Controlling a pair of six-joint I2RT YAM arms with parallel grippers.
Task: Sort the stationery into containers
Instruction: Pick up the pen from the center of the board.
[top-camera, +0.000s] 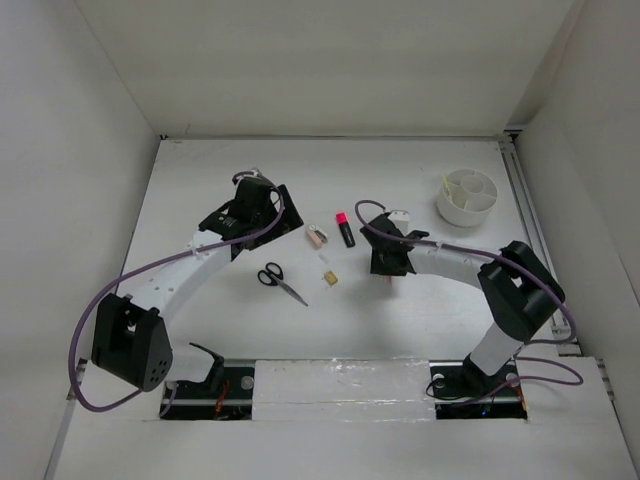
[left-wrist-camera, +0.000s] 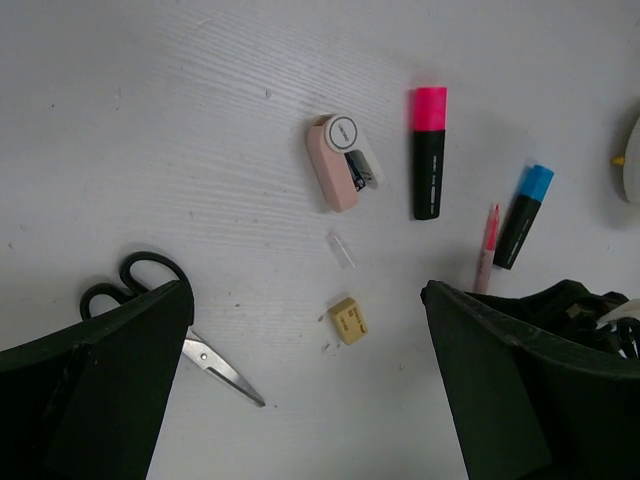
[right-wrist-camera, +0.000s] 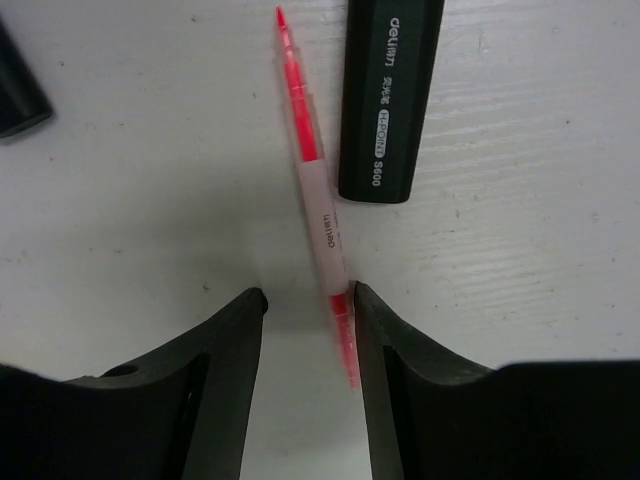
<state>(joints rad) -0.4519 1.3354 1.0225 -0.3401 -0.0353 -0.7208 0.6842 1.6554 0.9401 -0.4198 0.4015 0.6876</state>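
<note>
I need to close my left gripper on the small clear piece, by its end nearer the tan piece (top-camera: 325, 262) (left-wrist-camera: 346, 258).
My right gripper (right-wrist-camera: 308, 300) is open and low on the table, straddling the lower end of the thin pink pen (right-wrist-camera: 320, 210); the right finger (right-wrist-camera: 375, 310) touches the pen. The blue-capped black marker (right-wrist-camera: 390, 100) lies just beside it. My left gripper (left-wrist-camera: 305, 400) is open and empty, high above the tan piece (left-wrist-camera: 348, 320), with the black-handled scissors (left-wrist-camera: 135, 275) at its left. The pinkish stapler (left-wrist-camera: 335, 165) and pink-capped marker (left-wrist-camera: 428, 155) lie farther off. From above I see the left gripper (top-camera: 255, 200), right gripper (top-camera: 388, 262), scissors (top-camera: 280, 280) and white round container (top-camera: 467, 197).
A small clear piece (left-wrist-camera: 341, 249) lies between stapler and tan piece. The container stands at the back right with a yellow thing at its rim (top-camera: 445, 182). White walls close in the table on three sides. Cables loop from both arms.
</note>
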